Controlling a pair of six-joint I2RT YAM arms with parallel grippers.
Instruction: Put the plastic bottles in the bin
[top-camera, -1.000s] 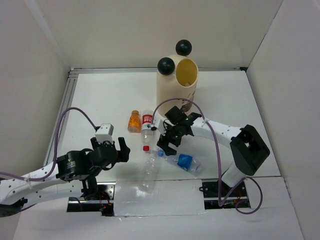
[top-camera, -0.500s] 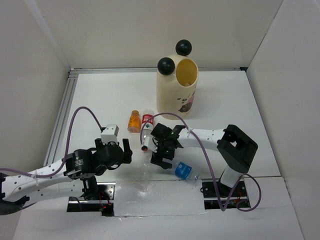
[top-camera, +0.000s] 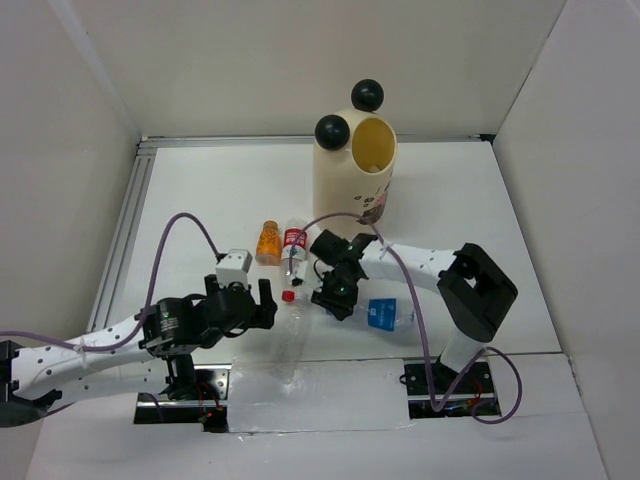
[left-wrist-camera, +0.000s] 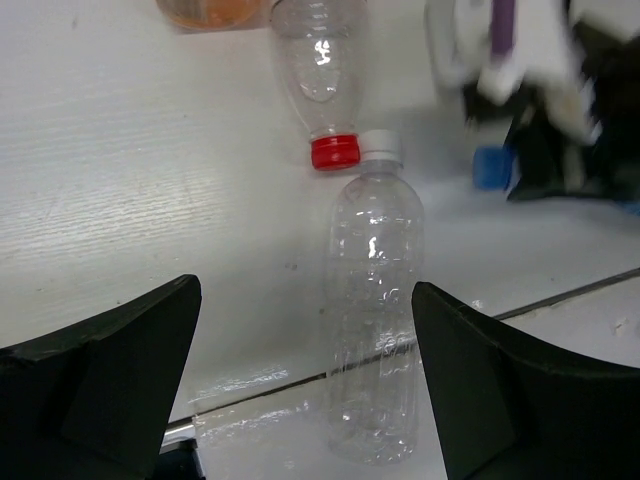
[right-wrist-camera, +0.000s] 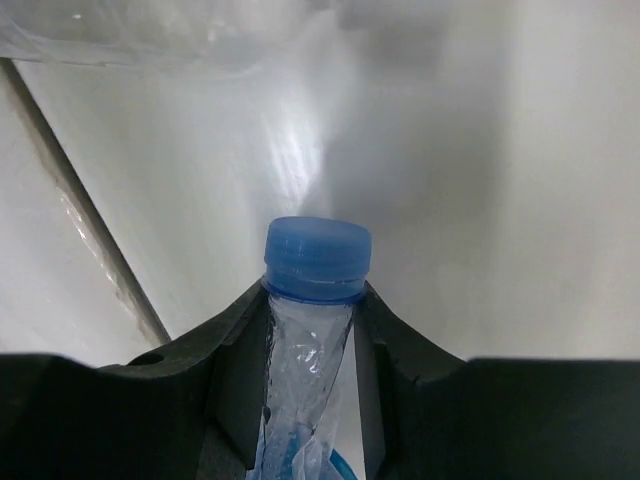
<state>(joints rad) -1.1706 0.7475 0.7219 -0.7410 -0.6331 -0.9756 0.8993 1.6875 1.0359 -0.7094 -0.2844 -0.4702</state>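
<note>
Next, I close my left gripper on the upper body (top-camera: 295, 318) (left-wrist-camera: 377, 222) of the clear white-capped bottle, just under its white cap.
The cream bin (top-camera: 355, 185) with black ball ears stands at the back. My right gripper (top-camera: 335, 295) is shut on the neck of a crushed blue-capped bottle (right-wrist-camera: 315, 262), whose blue-labelled body (top-camera: 385, 314) lies on the table to the right. My left gripper (left-wrist-camera: 305, 300) is open, its fingers still above and to the left of a clear white-capped bottle (left-wrist-camera: 372, 300) without touching it. A red-capped bottle (left-wrist-camera: 318, 80) lies cap to cap with it. A short amber bottle (top-camera: 267, 243) lies to the left of the red-capped bottle (top-camera: 294, 250).
White walls close the table in on the left, back and right. A seam in the table surface (left-wrist-camera: 560, 295) runs under the clear bottle. Purple cables (top-camera: 175, 235) loop above both arms.
My right gripper has closed on the blue-capped bottle's neck, and the bottle has shifted a little right. My left arm has moved right, toward the clear bottle, still open.
</note>
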